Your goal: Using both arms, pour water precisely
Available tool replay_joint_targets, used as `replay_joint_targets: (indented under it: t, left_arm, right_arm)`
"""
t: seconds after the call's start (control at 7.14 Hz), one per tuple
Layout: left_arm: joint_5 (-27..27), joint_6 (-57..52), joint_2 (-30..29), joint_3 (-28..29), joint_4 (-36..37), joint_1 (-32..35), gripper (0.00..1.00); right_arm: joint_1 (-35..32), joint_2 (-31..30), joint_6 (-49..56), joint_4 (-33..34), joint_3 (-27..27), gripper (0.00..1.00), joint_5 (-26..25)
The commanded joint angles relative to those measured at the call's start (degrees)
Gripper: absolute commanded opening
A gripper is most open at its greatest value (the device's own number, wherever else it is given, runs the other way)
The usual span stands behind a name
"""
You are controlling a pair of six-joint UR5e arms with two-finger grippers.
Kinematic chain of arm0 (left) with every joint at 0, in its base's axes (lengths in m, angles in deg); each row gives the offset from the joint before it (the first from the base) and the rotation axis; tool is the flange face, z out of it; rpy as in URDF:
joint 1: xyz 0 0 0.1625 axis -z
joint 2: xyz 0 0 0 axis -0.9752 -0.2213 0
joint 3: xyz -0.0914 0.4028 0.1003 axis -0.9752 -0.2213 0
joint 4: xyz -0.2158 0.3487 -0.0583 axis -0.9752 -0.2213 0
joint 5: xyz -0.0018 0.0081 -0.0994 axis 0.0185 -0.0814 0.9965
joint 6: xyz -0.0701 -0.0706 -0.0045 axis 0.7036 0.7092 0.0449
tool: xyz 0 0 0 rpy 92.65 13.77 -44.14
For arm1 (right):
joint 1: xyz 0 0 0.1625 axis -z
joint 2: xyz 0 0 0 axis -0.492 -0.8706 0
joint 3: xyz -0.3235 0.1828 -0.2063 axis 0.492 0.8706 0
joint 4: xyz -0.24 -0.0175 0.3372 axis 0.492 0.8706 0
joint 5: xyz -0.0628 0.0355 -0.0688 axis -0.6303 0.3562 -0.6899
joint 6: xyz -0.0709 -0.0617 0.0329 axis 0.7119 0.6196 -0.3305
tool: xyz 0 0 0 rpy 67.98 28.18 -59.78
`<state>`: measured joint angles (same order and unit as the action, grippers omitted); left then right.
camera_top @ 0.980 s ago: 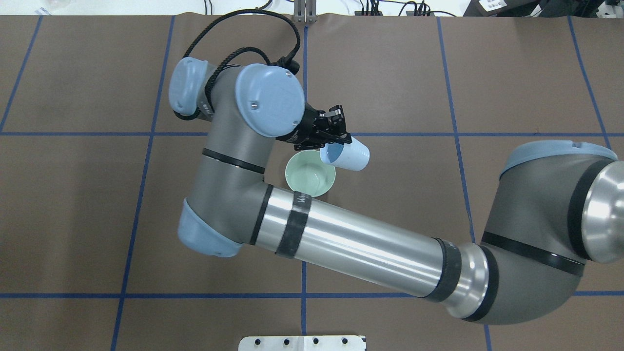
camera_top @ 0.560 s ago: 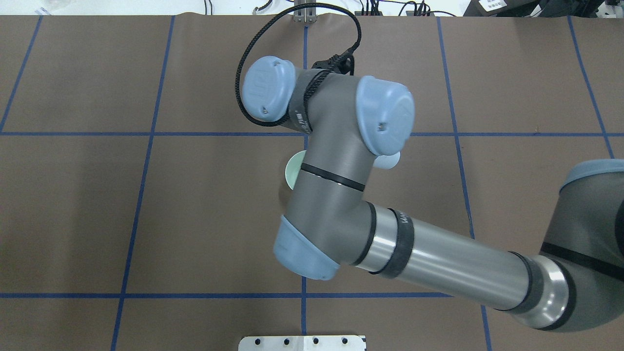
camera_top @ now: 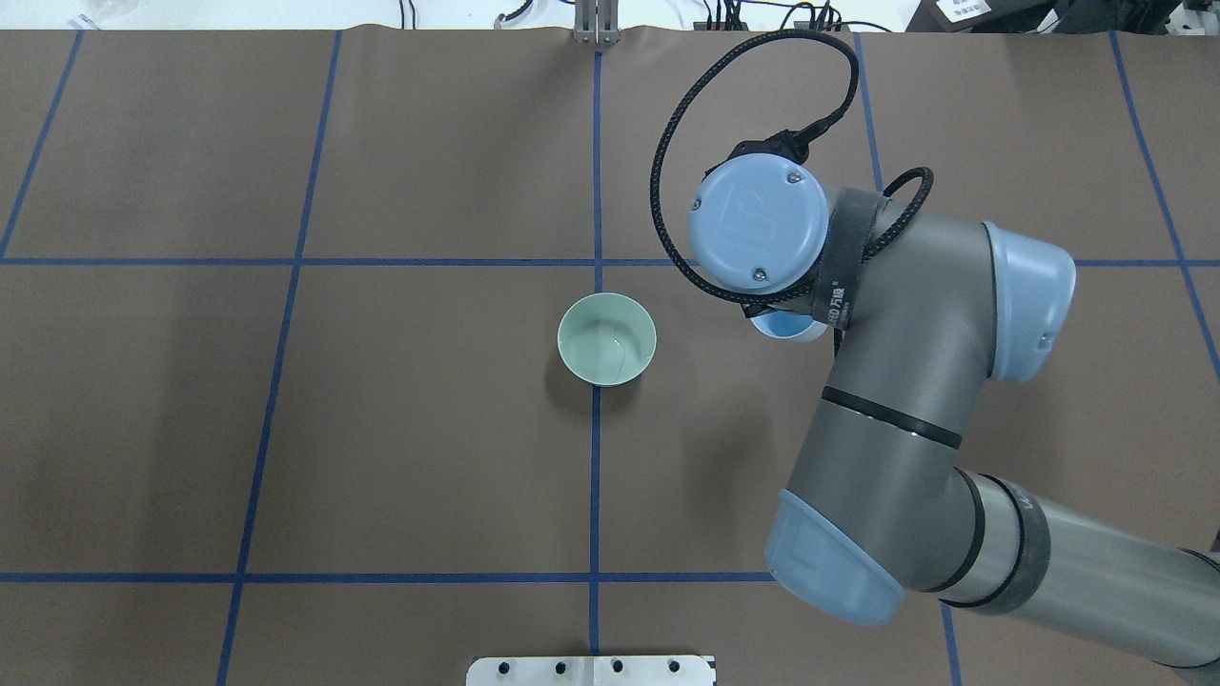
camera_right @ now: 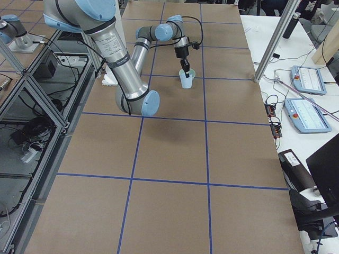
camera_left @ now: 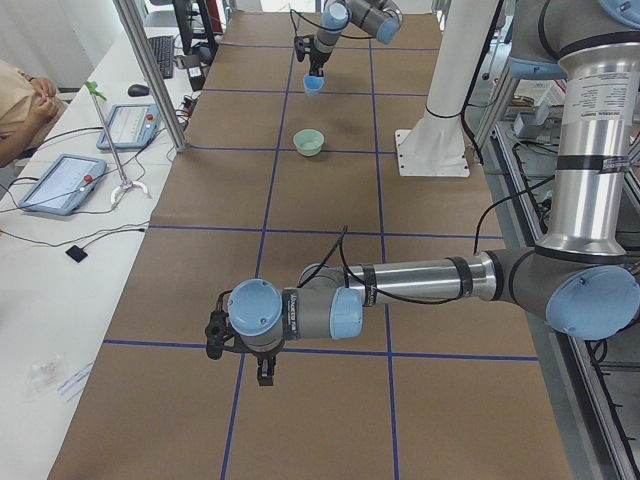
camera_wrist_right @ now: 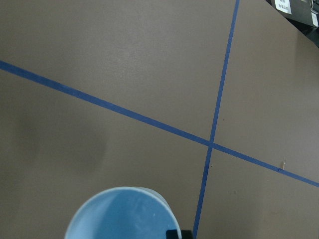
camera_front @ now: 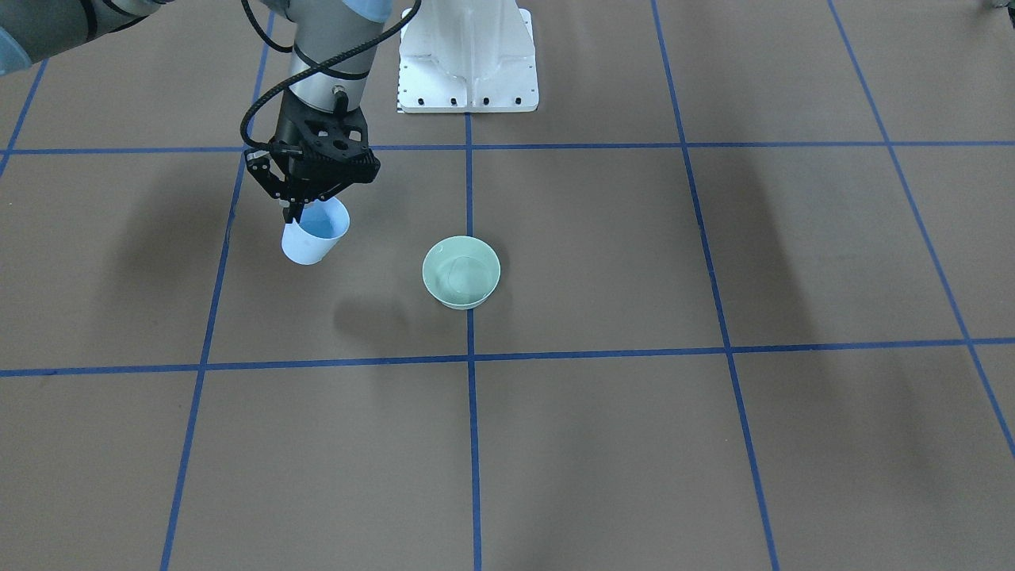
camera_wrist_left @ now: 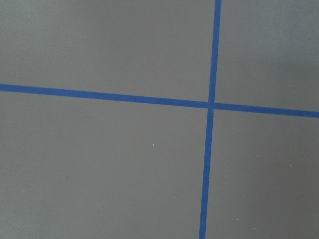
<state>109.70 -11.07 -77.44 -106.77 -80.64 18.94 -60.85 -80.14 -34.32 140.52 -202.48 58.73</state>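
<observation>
Next, my right gripper puts the light-blue cup down just across the blue tape line from the mint-green bowl point(camera_front: 201, 210).
My right gripper point(camera_front: 297, 210) is shut on the rim of a light-blue cup point(camera_front: 315, 231). It holds the cup tilted a little toward the bowl, well above the table, to the right of the bowl in the overhead view. There the wrist hides the gripper and only part of the cup point(camera_top: 786, 327) shows. The right wrist view shows the cup's point(camera_wrist_right: 122, 214) open mouth. A mint-green bowl point(camera_top: 606, 338) stands at the table's middle. No water point(camera_front: 464, 277) shows in it. My left gripper point(camera_left: 262, 375) shows only in the exterior left view, well above the table's near end. I cannot tell if it is open or shut.
The white pedestal point(camera_front: 468, 55) stands at the robot's edge of the table. Blue tape lines point(camera_top: 596, 143) grid the brown table cover. Tablets and cables lie on the side bench point(camera_left: 60, 180) beyond the table's far edge.
The right arm swung from over the bowl, where the cup was tilted at its rim, off to the right. The cup is now less tilted, but not yet upright, and apart from the bowl.
</observation>
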Motion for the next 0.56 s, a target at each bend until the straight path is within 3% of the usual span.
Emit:
replay_joint_targets:
  t: [0.0,0.42]
  left_arm:
    - [0.7,0.0,-0.1,-0.6,-0.1,0.0,1.00]
    - [0.7,0.1,-0.1,-2.1,0.2,0.0,1.00]
  right_arm:
    - [-0.7,-5.2,-0.6,-3.6,-5.4,0.00,3.6]
    - [-1.0,-16.3,-0.6,-16.4,-9.2,0.00,5.7]
